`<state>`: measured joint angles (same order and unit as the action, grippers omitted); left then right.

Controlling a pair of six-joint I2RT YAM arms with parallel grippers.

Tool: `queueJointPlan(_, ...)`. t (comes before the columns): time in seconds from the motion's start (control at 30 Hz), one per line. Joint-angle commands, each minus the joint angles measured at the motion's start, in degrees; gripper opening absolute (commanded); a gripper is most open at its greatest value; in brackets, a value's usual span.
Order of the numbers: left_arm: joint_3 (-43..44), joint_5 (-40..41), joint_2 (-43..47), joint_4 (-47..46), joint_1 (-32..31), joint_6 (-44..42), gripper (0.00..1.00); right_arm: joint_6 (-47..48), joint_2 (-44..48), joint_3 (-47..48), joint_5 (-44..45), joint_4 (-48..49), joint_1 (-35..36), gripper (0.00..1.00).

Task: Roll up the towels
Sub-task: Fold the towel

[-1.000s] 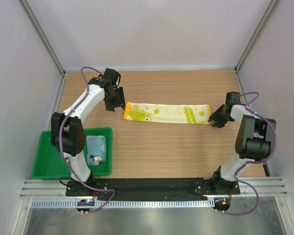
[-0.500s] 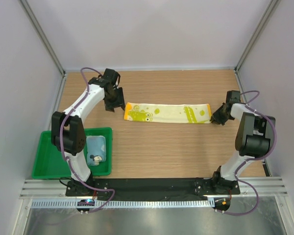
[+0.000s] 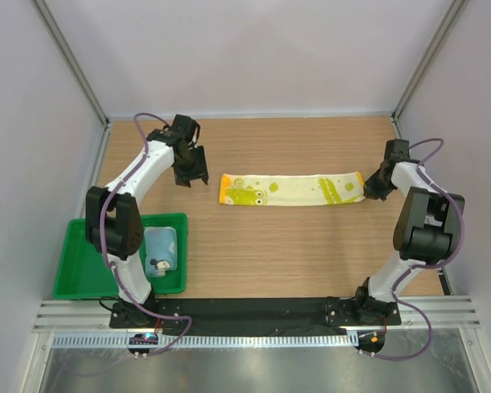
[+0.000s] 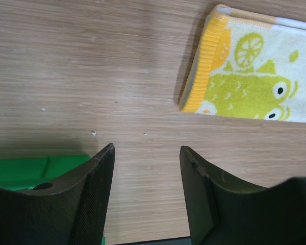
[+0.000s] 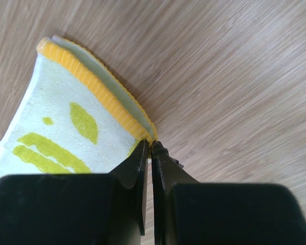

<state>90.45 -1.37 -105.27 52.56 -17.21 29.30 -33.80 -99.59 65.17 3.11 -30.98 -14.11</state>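
Next, my right gripper releases the yellow-cream towel's corner, now lifted slightly off the wood, on the near corner of its other orange end point(image 3: 222, 202).
A yellow-cream towel point(image 3: 293, 189) with green print lies stretched out flat across the middle of the table. My right gripper point(image 3: 368, 187) is at its right end. In the right wrist view the jaws point(image 5: 151, 146) are shut on the orange-banded corner of that towel point(image 5: 66, 115), which is lifted slightly off the wood. My left gripper point(image 3: 193, 175) hovers a little to the left of the towel's other end, open and holding nothing. Its wrist view shows that end of the towel point(image 4: 250, 81) ahead and right of the open gripper point(image 4: 147, 153). The light blue towel point(image 3: 161, 245) lies in the tray.
A green plastic tray point(image 3: 82, 274) sits at the near left beside the left arm's base; its corner point(image 4: 30, 166) shows in the left wrist view. Walls with metal posts enclose the table at the back and both sides.
My right gripper has shut on the yellow towel's right end and pulled it rightward and slightly back. The whole towel slid right, away from the left gripper, which stayed put.
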Motion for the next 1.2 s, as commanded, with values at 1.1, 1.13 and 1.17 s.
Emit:
queueJointPlan(1.1, -0.6, -3.5, -0.9, -1.2, 2.2, 0.1, 0.54, 2.8, 0.5, 32.6, 7.2, -11.3, 36.2, 0.02)
queueJointPlan(1.13, -0.6, -3.5, -0.9, -1.2, 2.2, 0.1, 0.54, 2.8, 0.1, 32.9, 7.4, -11.1, 37.5, 0.02)
queueJointPlan(1.17, -0.6, -3.5, -1.0, -1.1, 2.3, 0.1, 0.54, 2.7, -0.6, 33.5, 7.5, -11.0, 38.0, 0.02)
